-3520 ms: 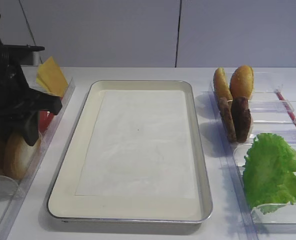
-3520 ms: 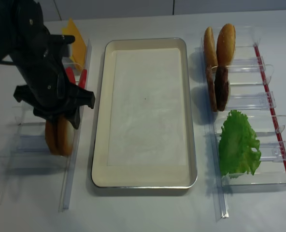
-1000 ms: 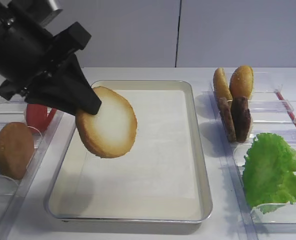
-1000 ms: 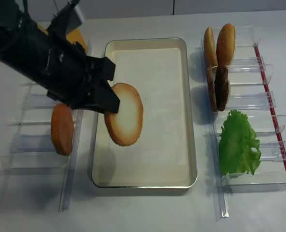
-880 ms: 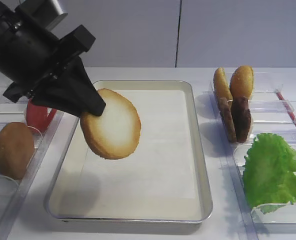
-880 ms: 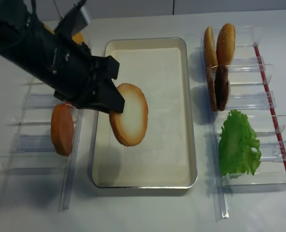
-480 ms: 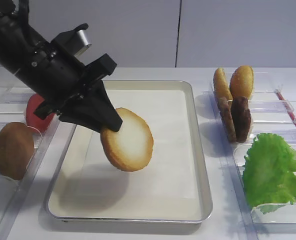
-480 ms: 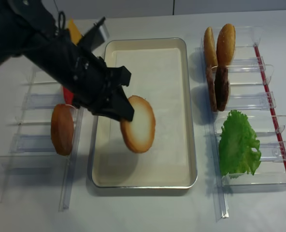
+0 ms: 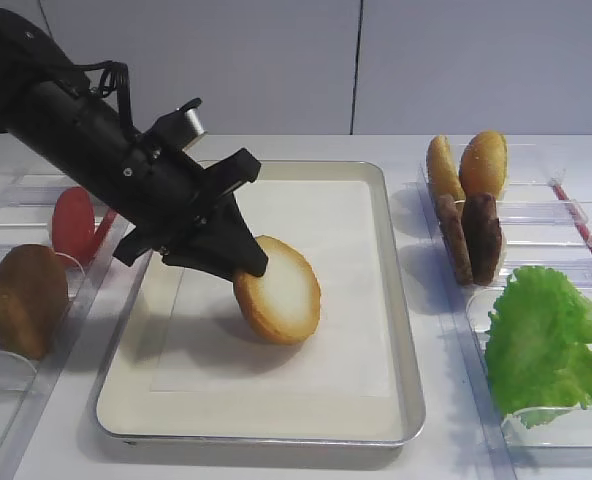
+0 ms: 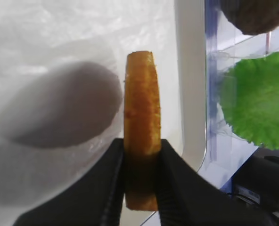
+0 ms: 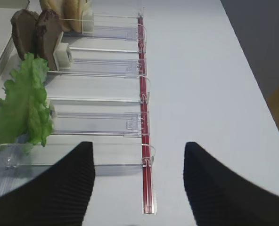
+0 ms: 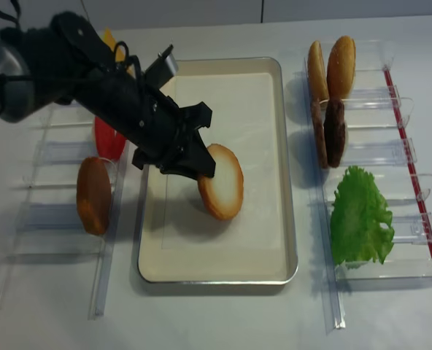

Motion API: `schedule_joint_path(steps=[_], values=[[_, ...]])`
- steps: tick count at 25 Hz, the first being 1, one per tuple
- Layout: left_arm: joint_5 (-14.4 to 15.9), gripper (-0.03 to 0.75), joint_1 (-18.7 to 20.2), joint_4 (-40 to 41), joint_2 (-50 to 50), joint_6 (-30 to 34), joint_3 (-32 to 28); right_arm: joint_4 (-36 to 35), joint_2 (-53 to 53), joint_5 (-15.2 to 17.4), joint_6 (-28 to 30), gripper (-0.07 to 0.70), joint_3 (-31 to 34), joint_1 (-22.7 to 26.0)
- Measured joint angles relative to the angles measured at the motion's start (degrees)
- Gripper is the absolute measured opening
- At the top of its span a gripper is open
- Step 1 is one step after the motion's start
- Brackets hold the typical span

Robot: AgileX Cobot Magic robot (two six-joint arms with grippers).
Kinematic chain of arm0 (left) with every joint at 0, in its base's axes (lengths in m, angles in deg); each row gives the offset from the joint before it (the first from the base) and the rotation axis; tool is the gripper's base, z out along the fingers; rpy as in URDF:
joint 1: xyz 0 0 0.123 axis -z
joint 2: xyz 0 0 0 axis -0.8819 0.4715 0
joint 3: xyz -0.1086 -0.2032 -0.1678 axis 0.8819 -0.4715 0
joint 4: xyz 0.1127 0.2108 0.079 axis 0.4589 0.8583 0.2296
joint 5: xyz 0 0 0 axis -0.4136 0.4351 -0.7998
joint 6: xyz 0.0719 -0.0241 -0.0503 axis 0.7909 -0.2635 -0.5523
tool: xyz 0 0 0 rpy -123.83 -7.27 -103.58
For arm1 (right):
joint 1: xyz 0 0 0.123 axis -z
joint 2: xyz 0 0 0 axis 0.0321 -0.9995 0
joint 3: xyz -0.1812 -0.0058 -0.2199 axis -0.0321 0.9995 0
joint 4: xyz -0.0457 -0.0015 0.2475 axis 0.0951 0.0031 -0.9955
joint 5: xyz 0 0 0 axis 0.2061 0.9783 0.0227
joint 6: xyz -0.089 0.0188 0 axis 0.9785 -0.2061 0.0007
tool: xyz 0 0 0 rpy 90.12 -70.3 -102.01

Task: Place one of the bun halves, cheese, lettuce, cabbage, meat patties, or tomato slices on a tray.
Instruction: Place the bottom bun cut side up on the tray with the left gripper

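Observation:
Next, my left gripper lets go of the bun half on the paper liner (image 12: 220, 201), just below the center of the cream tray.
My left gripper (image 9: 242, 262) is shut on a bun half (image 9: 279, 290), pale cut face out with a toasted rim. It holds the bun on edge, tilted, low over the middle of the cream tray (image 9: 306, 405). The bun's lower edge is at or just above the paper liner; I cannot tell whether they touch. From the left wrist, the bun half (image 10: 141, 103) stands pinched between the black fingers (image 10: 112, 179) over the tray (image 10: 190, 70). From above, the bun half (image 12: 223, 184) sits at the left gripper (image 12: 201, 168) tip. My right gripper (image 11: 138, 148) is open and empty.
Right of the tray, clear bins hold golden buns (image 9: 466, 165), meat patties (image 9: 471, 238) and lettuce (image 9: 546, 340). Left bins hold tomato slices (image 9: 74, 222), a brown domed bun (image 9: 21, 300) and cheese (image 12: 111, 38). The right gripper hangs over bare table by a red strip (image 11: 144, 141).
The left gripper has carried the bun half from the left bins out over the tray, moving right and downward until it hangs low at the liner.

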Motion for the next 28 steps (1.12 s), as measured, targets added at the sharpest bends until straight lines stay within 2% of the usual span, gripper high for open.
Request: schedule_joint_path(steps=[5,18,23,28], values=[[-0.35,0.127,0.00,-3.21,2.33,2.57,0.00,0.00,0.00,0.00,0.00,0.430,0.00,0.00],[-1.75,0.125,0.00,-3.17,3.80,3.65,0.00,0.00,0.00,0.00,0.00,0.430,0.00,0.00],[-1.75,0.132,0.00,-2.29,4.18,2.35,0.00,0.00,0.00,0.00,0.00,0.430,0.00,0.00],[-1.74,0.189,0.00,1.64,4.18,-0.81,0.00,0.00,0.00,0.00,0.00,0.430,0.00,0.00]])
